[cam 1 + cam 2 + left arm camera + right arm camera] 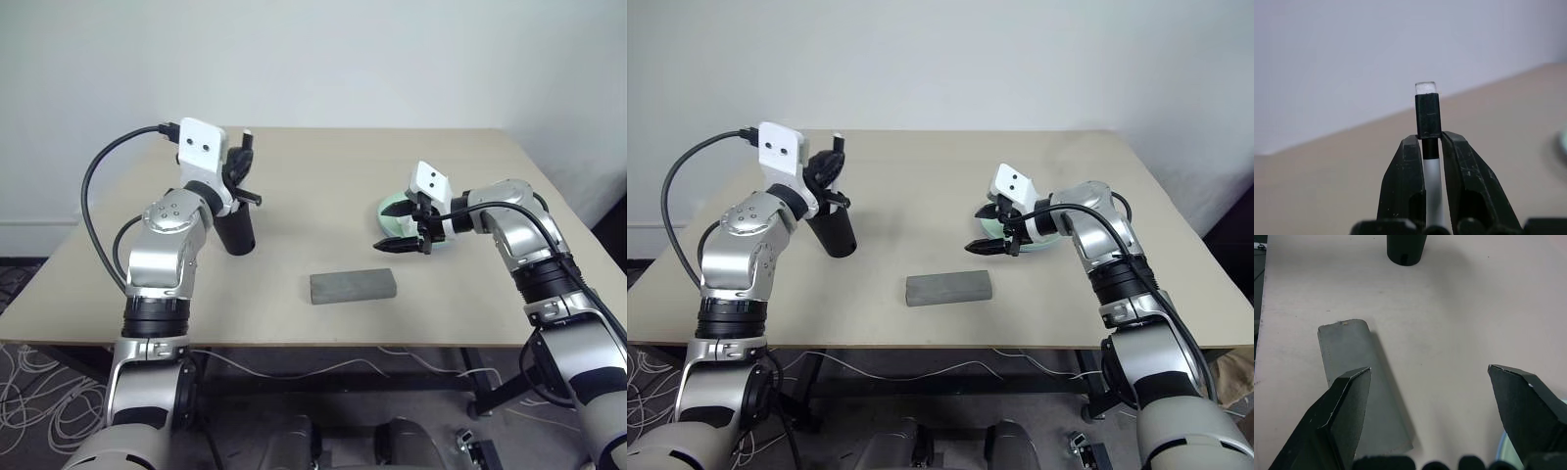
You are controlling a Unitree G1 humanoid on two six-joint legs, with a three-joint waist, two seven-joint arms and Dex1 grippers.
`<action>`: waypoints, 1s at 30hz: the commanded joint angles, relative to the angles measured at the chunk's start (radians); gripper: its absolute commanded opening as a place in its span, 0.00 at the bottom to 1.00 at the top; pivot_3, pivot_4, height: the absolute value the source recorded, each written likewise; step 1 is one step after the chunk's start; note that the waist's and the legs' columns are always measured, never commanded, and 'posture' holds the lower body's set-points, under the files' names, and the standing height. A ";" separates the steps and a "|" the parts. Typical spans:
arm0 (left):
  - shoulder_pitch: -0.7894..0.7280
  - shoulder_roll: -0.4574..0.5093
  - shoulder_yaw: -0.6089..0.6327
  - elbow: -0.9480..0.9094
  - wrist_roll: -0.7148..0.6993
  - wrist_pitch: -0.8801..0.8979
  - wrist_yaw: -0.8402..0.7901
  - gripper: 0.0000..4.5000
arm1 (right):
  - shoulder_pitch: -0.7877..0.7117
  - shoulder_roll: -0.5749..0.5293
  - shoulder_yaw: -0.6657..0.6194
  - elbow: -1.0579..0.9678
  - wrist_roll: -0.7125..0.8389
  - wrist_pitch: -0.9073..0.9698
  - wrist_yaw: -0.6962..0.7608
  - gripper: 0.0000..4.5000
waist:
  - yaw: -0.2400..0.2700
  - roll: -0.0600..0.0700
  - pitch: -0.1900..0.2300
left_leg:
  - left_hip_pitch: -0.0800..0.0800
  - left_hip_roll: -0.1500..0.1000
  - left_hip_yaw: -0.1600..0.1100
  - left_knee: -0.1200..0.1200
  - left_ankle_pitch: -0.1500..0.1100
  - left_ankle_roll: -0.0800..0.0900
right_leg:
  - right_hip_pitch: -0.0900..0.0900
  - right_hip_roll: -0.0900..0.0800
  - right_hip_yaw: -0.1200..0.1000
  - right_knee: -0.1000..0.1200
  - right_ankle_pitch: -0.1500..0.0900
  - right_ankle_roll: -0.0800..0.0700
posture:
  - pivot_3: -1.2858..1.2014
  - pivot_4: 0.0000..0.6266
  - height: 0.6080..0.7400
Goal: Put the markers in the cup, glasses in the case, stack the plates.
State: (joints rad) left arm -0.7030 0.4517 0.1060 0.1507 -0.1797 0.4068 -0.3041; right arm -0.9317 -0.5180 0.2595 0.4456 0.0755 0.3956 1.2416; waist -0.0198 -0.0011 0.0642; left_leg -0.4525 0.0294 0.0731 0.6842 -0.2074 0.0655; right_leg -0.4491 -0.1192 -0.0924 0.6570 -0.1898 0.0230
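The white marker, now hanging just above the cup's rim, will drop from my left gripper inside the opening of the black cup (235, 205) just below it.
My left gripper (239, 164) is shut on a white marker with a black cap (1428, 115), held upright with the cap pointing up. It hangs just above the rim of the black cup (238, 235), which stands at the table's left. The grey case (353, 286) lies shut near the front middle. My right gripper (400, 230) stands open, pointing left, over the near edge of the light green plate (389, 209); a light blue rim (1050, 245) peeks out beside it. Whether the plates are stacked I cannot tell. The glasses are out of view.
The beige table (323, 176) ends at a white wall behind. In the right wrist view the case (1359, 382) lies below the open fingers, with the cup (1406, 249) beyond it. Cables lie on the floor under the table's front edge.
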 commanded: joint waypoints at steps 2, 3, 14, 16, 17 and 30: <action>-0.035 -0.003 0.045 0.024 0.023 -0.109 0.042 0.03 | -0.019 -0.004 -0.013 -0.035 0.007 0.000 0.001 0.92 | 0.000 0.000 0.000 | 0.000 0.000 0.000 0.000 0.000 0.000 | 0.000 0.000 0.000 0.000 0.000 0.000 | 0.52 0.00 0.70; -0.035 -0.002 0.050 0.035 0.029 -0.130 0.051 0.03 | -0.019 -0.004 -0.013 -0.035 0.007 0.000 0.001 0.92 | 0.000 0.000 0.000 | 0.000 0.000 0.000 0.000 0.000 0.000 | 0.000 0.000 0.000 0.000 0.000 0.000 | 0.52 0.00 0.70; -0.024 0.006 0.069 0.187 0.079 -0.314 0.119 0.03 | -0.022 -0.004 -0.015 -0.028 0.006 -0.002 -0.001 0.92 | 0.000 0.000 0.000 | 0.000 0.000 0.000 0.001 0.000 0.000 | 0.001 0.000 -0.001 0.000 0.000 0.000 | 0.52 0.00 0.70; -0.026 0.004 0.070 0.205 0.077 -0.326 0.121 0.03 | -0.023 -0.004 -0.015 -0.027 0.006 -0.002 -0.001 0.92 | 0.000 0.000 0.000 | 0.000 0.000 0.000 0.001 0.000 0.000 | 0.001 0.000 -0.001 0.000 0.000 0.000 | 0.52 0.00 0.70; -0.029 0.003 0.071 0.216 0.078 -0.330 0.125 0.03 | -0.024 -0.004 -0.015 -0.026 0.006 -0.003 -0.001 0.92 | 0.000 0.000 0.000 | 0.000 0.000 0.000 0.001 0.000 0.000 | 0.001 0.000 -0.001 0.000 0.000 0.000 | 0.52 0.00 0.70; -0.020 -0.015 0.064 0.280 0.056 -0.279 0.089 0.03 | -0.026 -0.002 -0.015 -0.025 0.007 -0.003 -0.001 0.92 | 0.000 0.000 0.000 | 0.000 0.000 -0.001 0.001 0.000 0.000 | 0.001 0.000 -0.002 0.000 0.000 0.000 | 0.52 0.00 0.70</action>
State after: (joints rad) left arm -0.7049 0.4342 0.1581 0.4492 -0.1200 0.1313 -0.2130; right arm -0.9314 -0.5180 0.2595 0.4435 0.0755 0.3963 1.2409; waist -0.0197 -0.0014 0.0640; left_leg -0.4524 0.0297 0.0724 0.6853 -0.2074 0.0655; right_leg -0.4483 -0.1193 -0.0943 0.6574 -0.1896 0.0230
